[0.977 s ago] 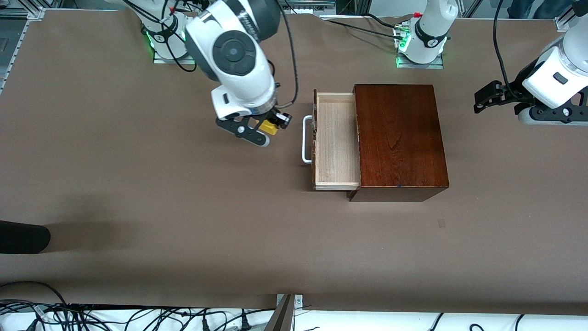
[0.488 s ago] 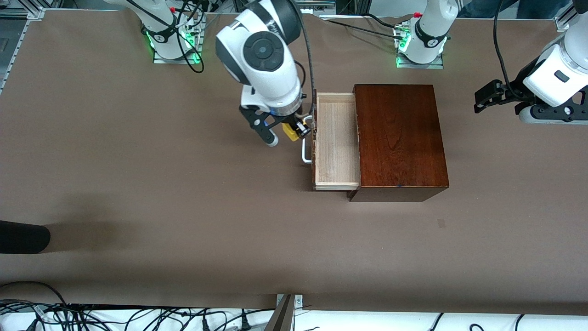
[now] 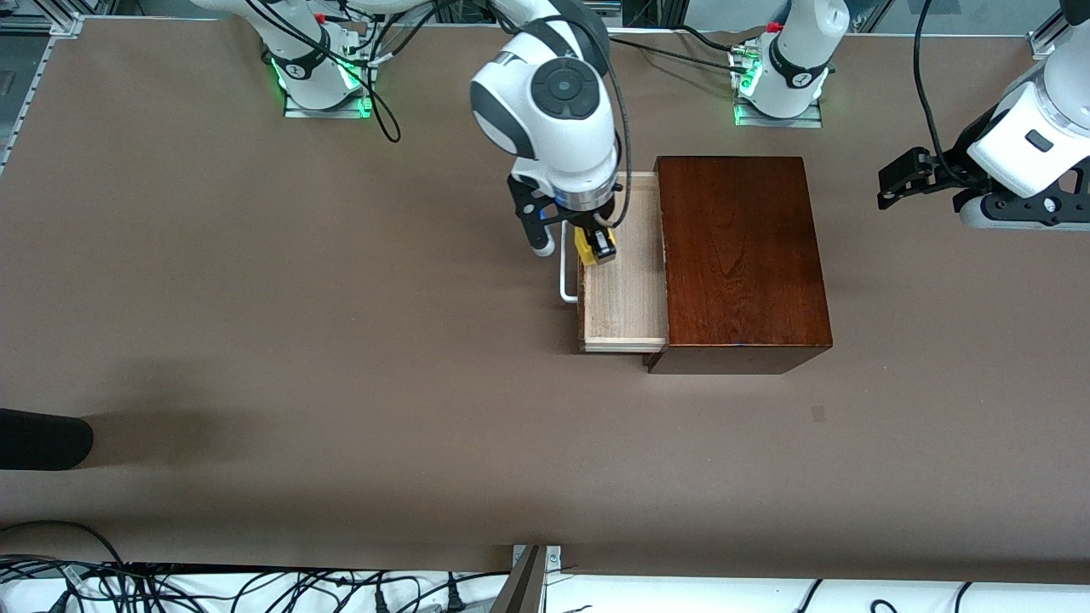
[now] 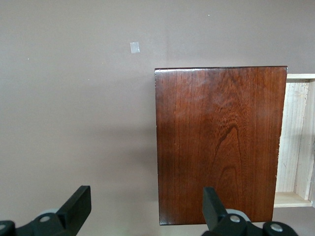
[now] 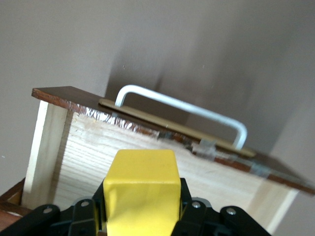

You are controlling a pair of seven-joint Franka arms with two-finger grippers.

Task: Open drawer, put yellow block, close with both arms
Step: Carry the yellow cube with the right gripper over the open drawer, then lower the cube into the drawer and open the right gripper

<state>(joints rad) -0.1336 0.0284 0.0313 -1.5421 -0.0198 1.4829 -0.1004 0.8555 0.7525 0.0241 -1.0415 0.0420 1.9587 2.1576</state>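
Observation:
Next, I let go of the yellow block with my right gripper on the middle of the drawer's pale wood tray (image 3: 628, 260) (image 5: 161, 193). The block is now held over that tray.
The drawer (image 3: 624, 294) stands pulled out of the dark mahogany box (image 3: 741, 255), its pale wood tray bare and its white handle (image 3: 565, 285) toward the right arm's end. My right gripper (image 3: 594, 245) is shut on the yellow block (image 3: 588, 244) and holds it over the drawer's tray, just inside the drawer front. In the right wrist view the block (image 5: 141, 189) sits between the fingers above the tray (image 5: 93, 152), with the handle (image 5: 182, 105) past it. My left gripper (image 3: 894, 183) is open and waits in the air past the box, at the left arm's end; its wrist view shows the box top (image 4: 219, 142).
A dark object (image 3: 43, 438) lies at the table edge at the right arm's end, nearer the front camera. Cables run along the table's front edge. A small pale mark (image 3: 818, 414) is on the table nearer the camera than the box.
My right arm has carried the yellow block from beside the drawer's handle to over the open tray. The left arm has hardly moved.

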